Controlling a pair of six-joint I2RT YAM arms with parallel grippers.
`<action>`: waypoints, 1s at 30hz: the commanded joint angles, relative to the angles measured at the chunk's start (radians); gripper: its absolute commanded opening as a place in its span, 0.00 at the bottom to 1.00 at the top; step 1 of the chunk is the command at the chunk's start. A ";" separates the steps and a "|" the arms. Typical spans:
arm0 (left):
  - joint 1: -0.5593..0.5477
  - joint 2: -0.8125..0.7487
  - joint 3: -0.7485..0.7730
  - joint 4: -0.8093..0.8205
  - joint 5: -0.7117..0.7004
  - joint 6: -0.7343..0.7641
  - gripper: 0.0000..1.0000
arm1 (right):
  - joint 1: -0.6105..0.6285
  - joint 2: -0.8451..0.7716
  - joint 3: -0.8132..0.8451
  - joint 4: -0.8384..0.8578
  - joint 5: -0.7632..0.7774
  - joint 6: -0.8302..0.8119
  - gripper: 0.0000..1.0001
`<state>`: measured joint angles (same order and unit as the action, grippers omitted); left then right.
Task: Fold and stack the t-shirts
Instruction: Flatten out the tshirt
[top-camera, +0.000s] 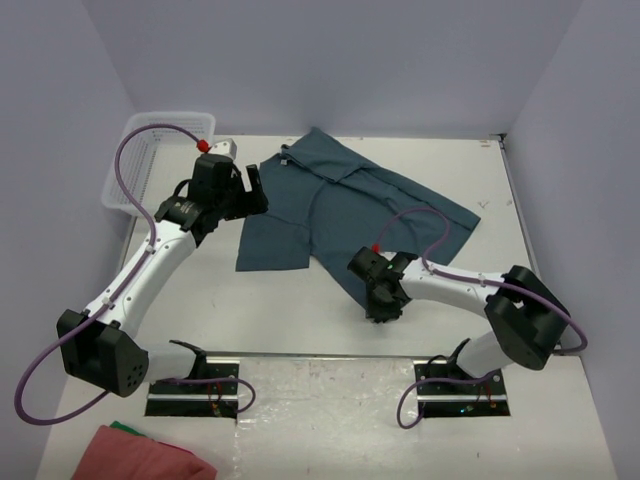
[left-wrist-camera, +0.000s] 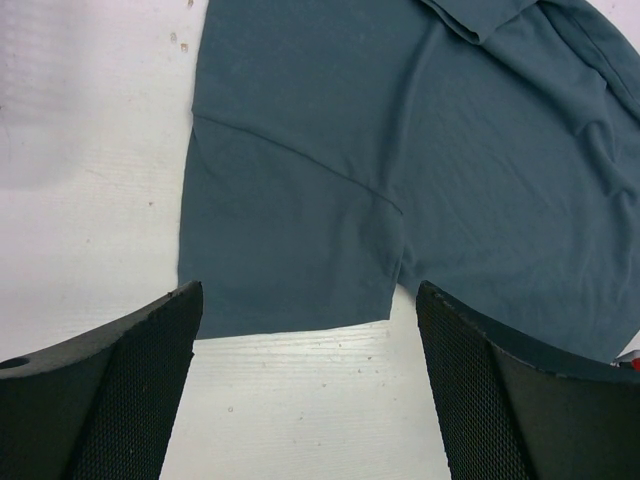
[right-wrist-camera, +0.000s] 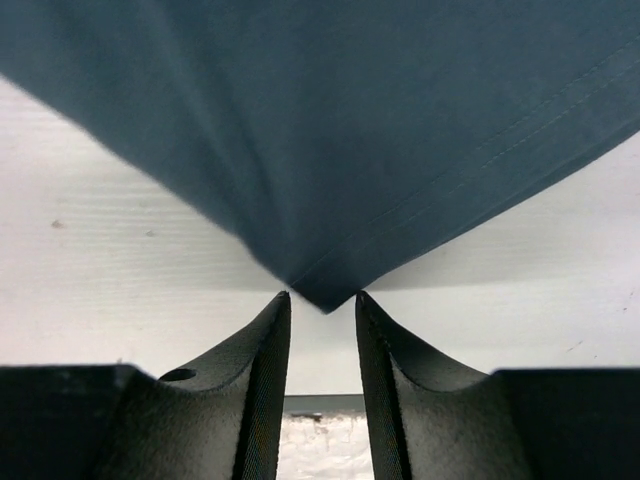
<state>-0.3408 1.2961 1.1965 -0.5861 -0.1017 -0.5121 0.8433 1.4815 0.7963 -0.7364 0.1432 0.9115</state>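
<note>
Next, my right gripper opens its fingers and pinches the t-shirt's edge (right-wrist-camera: 287, 274) beside the tip of the t-shirt's bottom corner, because only that tip is between its fingers.
A blue-grey t-shirt (top-camera: 340, 205) lies spread out and rumpled on the white table, collar toward the back. My left gripper (top-camera: 240, 200) is wide open high above the table at the shirt's left sleeve; in the left wrist view (left-wrist-camera: 310, 295) the sleeve hem (left-wrist-camera: 290, 325) lies between its tips. My right gripper (top-camera: 383, 305) is at the shirt's near bottom corner. In the right wrist view (right-wrist-camera: 322, 296) its jaws stand narrowly apart, with the corner of the shirt (right-wrist-camera: 325, 290) pointing down between the tips and the table showing through the gap.
A white wire basket (top-camera: 150, 150) stands at the back left corner. A pink-red cloth (top-camera: 140, 455) with a green edge lies at the front left, below the arm bases. Grey walls close in the table on three sides.
</note>
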 joint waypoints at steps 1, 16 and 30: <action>0.006 -0.004 0.008 0.019 0.003 0.020 0.87 | 0.051 0.005 0.078 -0.041 0.053 0.043 0.34; 0.005 -0.008 0.018 0.011 0.013 0.026 0.87 | 0.094 0.052 0.100 -0.078 0.090 0.064 0.38; 0.006 -0.031 0.034 -0.001 0.016 0.037 0.88 | 0.079 0.138 0.080 -0.041 0.116 0.067 0.39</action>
<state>-0.3408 1.2961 1.1976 -0.5926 -0.1001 -0.5034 0.9283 1.5890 0.8787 -0.7956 0.1982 0.9512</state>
